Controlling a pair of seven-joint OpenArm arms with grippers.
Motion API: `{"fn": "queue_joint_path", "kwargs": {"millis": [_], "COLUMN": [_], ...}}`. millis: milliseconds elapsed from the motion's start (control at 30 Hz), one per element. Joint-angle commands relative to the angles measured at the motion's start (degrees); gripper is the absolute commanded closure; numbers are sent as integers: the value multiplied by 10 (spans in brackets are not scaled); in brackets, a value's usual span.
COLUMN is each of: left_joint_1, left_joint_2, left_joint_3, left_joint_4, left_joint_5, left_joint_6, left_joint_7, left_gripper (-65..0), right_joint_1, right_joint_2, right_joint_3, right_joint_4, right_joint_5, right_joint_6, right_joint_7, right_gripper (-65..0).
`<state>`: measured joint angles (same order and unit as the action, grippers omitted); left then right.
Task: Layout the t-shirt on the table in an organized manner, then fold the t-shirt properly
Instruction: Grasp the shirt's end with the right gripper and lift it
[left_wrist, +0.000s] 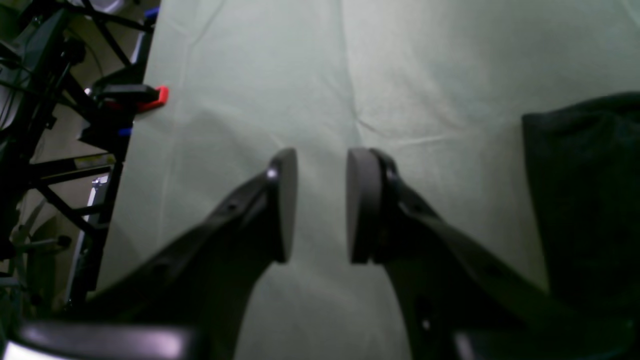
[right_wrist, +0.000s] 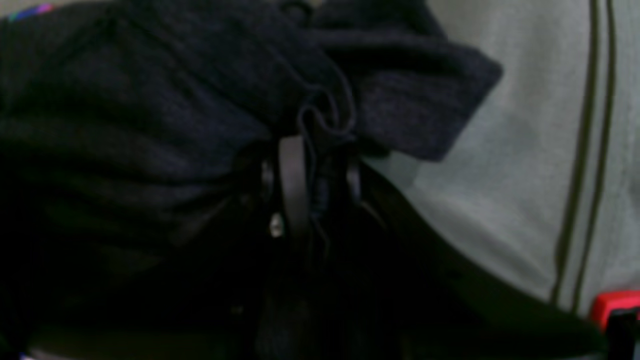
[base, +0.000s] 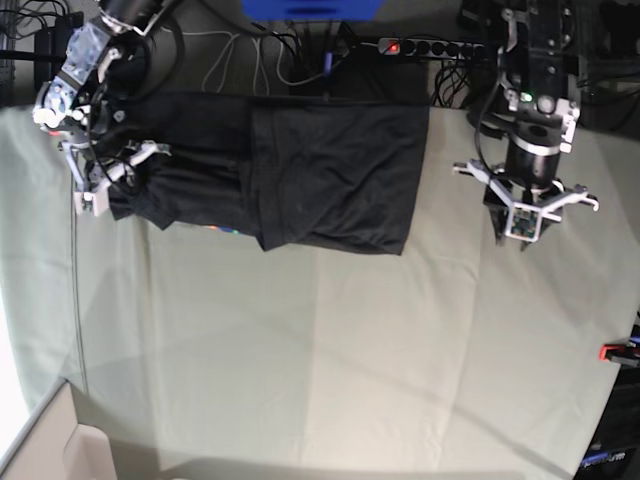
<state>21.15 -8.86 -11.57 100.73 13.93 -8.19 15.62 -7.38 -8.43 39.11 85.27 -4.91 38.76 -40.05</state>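
Observation:
My right gripper is going to let go of the bunched fold on the t-shirt's wide flat panel (base: 376, 206) nearest my left gripper.
The charcoal t-shirt (base: 330, 170) lies partly folded along the far edge of the table (base: 320, 350), plain side up, with a sliver of coloured print at its near edge. At the shirt's left end my right gripper (base: 100, 195) is shut on a bunched fold of the fabric. In the right wrist view the t-shirt (right_wrist: 150, 100) is pinched between the two pads of the right gripper (right_wrist: 315, 165). My left gripper (base: 522, 232) hangs over bare cloth to the right of the shirt. The left wrist view shows the left gripper (left_wrist: 322, 170) nearly shut and empty, with the t-shirt (left_wrist: 585, 200) off to its side.
Red clamps (base: 612, 352) (left_wrist: 155, 97) (right_wrist: 615, 305) grip the table edges. A thin cable (base: 75, 280) runs down the table's left side. A power strip (base: 430, 45) and wires lie behind the table. A cardboard box (base: 50, 445) sits at the near left corner.

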Motion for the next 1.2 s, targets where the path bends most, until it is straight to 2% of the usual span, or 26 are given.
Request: {"fn": "queue_joint_path", "kwargs": {"millis": [0,67,233,533,667,800,1033,1167], "left_joint_1": [2,8,23,31,43,54,64,70], "left_joint_2": [-4,-4,-5,0,0,1,1,2], "left_joint_3": [-2,-2,-3,-53,-72,-86,-114,-128], "left_joint_4": [13,13,23,35,35,35,38,46], "left_joint_5": [4,4,5,5,5,5,5,5], "left_joint_6": [5,5,5,5,5,5,5,5], "left_joint_7": [-14,-14,-12,-12,-12,-12,-12,-12], "left_gripper": [-167,-167,-167,-167,-167,-167,-167,-167], "right_joint_1": [-5,-19,-63,-103,-102,-108,-70,-34], "right_joint_2": [-6,-6,-6,-6,-6,-6,65,69], "right_joint_3": [-9,-22,-108,-256,-323,-421,-603,-627], "right_joint_4": [18,67,183,280,285,285,242,190], "right_joint_5": [-11,-11,-11,-14,-15,-16,-14,-12], "right_joint_6": [12,12,12,12,12,12,12,12], "right_joint_7": [-30,-30,-30,-29,-26,29,56,56], "right_gripper": [-2,-2,-2,-2,-2,-3,-3,-3]}}
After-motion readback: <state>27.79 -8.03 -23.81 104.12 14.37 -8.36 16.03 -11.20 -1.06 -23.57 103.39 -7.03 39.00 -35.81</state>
